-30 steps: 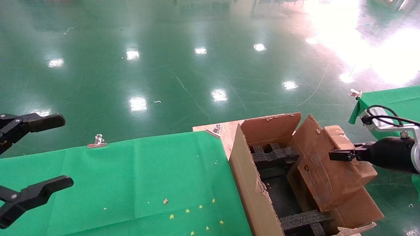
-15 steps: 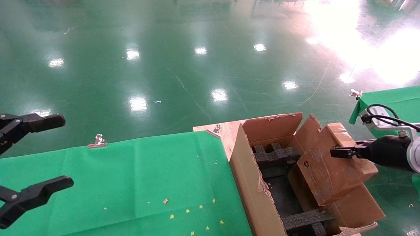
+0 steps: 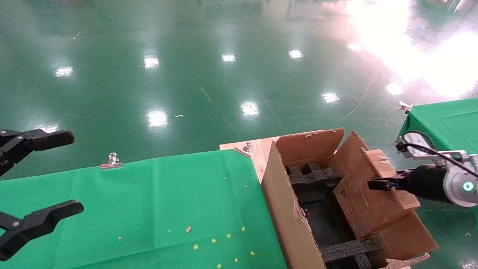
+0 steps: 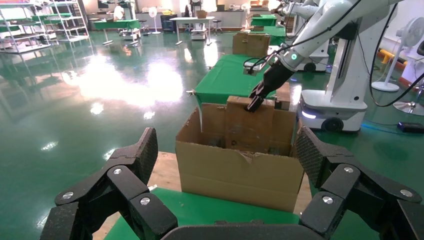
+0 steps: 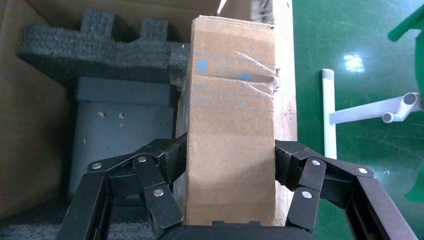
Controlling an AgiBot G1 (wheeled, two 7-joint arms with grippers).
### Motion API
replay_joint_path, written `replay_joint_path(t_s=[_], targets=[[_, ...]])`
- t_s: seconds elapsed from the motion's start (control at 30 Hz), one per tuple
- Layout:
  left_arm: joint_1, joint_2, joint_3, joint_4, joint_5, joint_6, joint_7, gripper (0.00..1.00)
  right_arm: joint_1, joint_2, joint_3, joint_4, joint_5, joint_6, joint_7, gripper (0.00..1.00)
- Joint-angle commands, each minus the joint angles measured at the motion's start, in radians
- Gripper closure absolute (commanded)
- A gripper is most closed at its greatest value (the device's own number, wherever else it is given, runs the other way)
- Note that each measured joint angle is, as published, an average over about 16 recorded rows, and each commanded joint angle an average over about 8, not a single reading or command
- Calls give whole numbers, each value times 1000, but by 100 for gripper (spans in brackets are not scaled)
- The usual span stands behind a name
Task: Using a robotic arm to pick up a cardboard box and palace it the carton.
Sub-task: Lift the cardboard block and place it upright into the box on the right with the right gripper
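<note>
My right gripper is to set down the cardboard box between the black foam blocks. Next, I let go of it against the carton's side point(image 3: 344, 214) point(image 5: 187, 155) nearest the robotic arm.
The robotic arm point(image 3: 457, 181), white with a green light ring, reaches in from the right. Its gripper, my right gripper point(image 3: 377, 184), is shut on the cardboard box point(image 3: 373, 213). The box hangs tilted, its lower end inside the right part of the carton point(image 3: 287, 216) above the black foam blocks point(image 3: 312, 175). In the right wrist view the fingers point(image 5: 170, 160) press both sides of the cardboard box point(image 5: 230, 100). From the left wrist view the box point(image 4: 250, 125) stands up out of the carton point(image 4: 240, 172). My left gripper point(image 3: 56, 175) hovers open at the far left.
A green cloth table point(image 3: 149, 198) with metal clips point(image 3: 111, 161) lies left of the carton. A bare wooden corner point(image 3: 259, 151) meets the carton's rear flap. A second green table point(image 3: 448, 119) stands at the right. White pipes point(image 5: 327, 110) lie on the green floor.
My right gripper has moved left and down with the cardboard box, sinking its lower end deeper into the carton. The wrist's green light now shows. The left arm has not moved.
</note>
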Motion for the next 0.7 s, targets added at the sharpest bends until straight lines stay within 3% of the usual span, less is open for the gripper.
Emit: replay_joint_path(t_s=[0.03,0.7], targets=[[0,0,0,0,0,0,0,0,-13,-9,-7,-1,-9,13,15,100],[0,0,0,0,0,0,0,0,-222,-149,-58,-81,-122,184,179,100]])
